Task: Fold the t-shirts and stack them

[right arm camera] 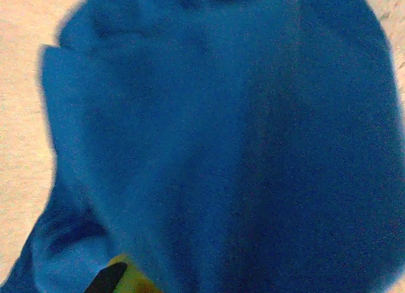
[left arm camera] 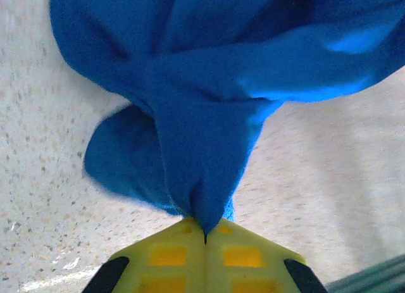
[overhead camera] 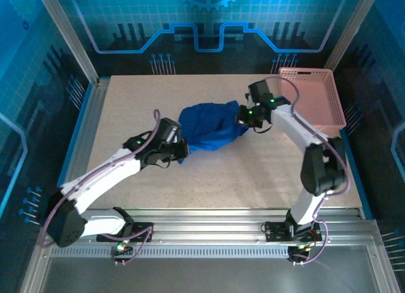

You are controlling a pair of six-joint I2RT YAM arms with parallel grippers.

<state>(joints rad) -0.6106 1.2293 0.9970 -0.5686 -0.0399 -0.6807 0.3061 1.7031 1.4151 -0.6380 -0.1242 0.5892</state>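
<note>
I will release the t-shirt's pinched fold with my left gripper on the speckled tabletop (overhead camera: pixel 138 157) under that gripper's own forearm, toward the side bar.
A single royal-blue t-shirt (overhead camera: pixel 209 125) hangs bunched up above the middle of the table, stretched between my two grippers. My left gripper (overhead camera: pixel 179 151) is at its near-left end. In the left wrist view the yellow jaws meet, and the left gripper (left arm camera: pixel 204 233) is shut on a pinched fold of the t-shirt (left arm camera: pixel 209 116). My right gripper (overhead camera: pixel 244 119) is at the shirt's far-right end. The t-shirt (right arm camera: pixel 221 147) drapes over it in the right wrist view, leaving one yellow finger (right arm camera: pixel 126 277) showing at the bottom. No print shows on the cloth.
A pink lattice basket (overhead camera: pixel 313 97) stands at the far right corner of the table, just behind the right arm. The speckled tabletop (overhead camera: pixel 190 185) has a raised rail along its near edge.
</note>
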